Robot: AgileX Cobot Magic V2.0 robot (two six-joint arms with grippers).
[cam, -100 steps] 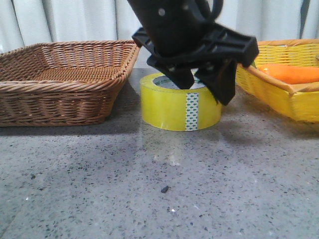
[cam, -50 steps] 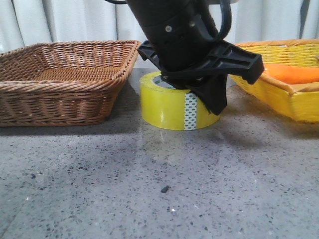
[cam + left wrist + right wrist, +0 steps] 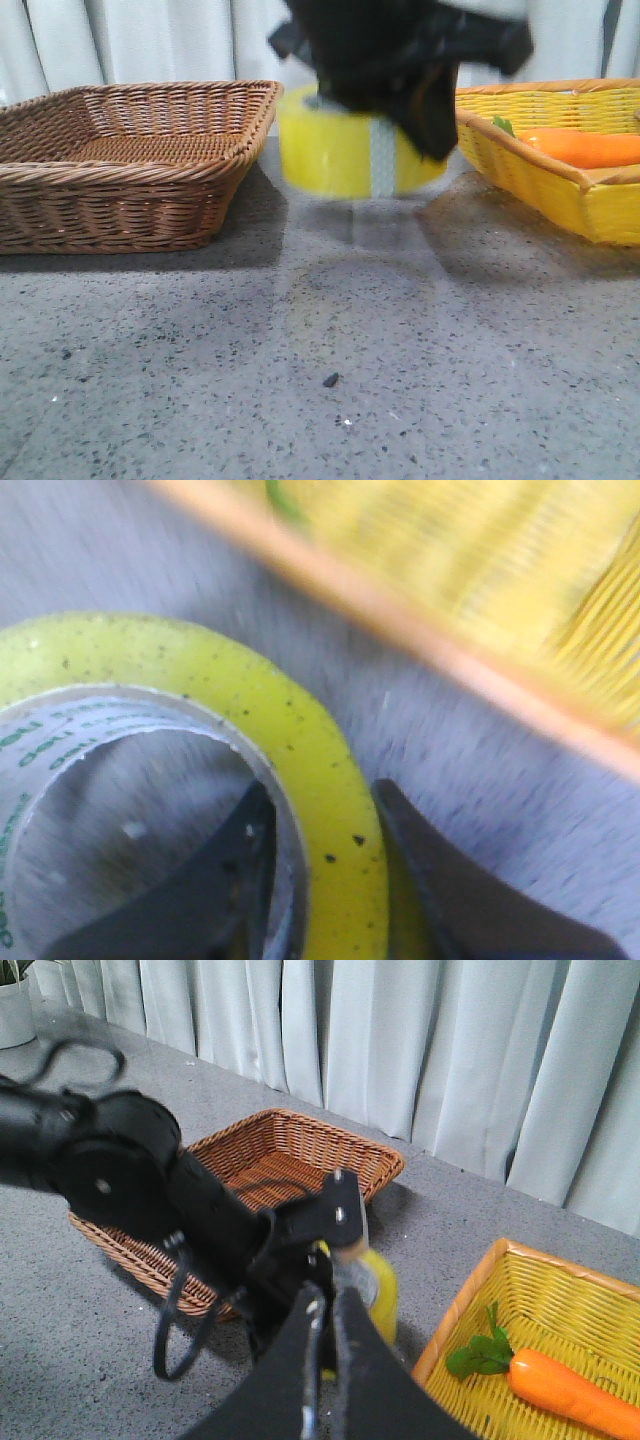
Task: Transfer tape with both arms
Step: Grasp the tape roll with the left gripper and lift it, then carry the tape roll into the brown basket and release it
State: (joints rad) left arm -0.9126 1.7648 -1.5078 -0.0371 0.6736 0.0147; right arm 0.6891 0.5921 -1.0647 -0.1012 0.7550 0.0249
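Observation:
Next, my left gripper lets go of the yellow tape roll inside the brown wicker basket (image 3: 124, 140), close behind its front rim.
The yellow tape roll (image 3: 335, 150) hangs blurred above the grey table, between the two baskets. My left gripper (image 3: 405, 115) is shut on its wall, one finger inside the white core and one outside. In the left wrist view the gripper (image 3: 320, 840) pinches the tape (image 3: 300, 730) at its rim. In the right wrist view my right gripper (image 3: 325, 1305) is shut and empty, high above the tape (image 3: 378, 1290) and the left arm (image 3: 150, 1190).
A brown wicker basket (image 3: 130, 160) stands at the left. A yellow basket (image 3: 560, 185) at the right holds an orange carrot (image 3: 590, 148). White curtains hang behind the table.
The left gripper came down over the tape, closed on its wall, and has lifted it off the table.

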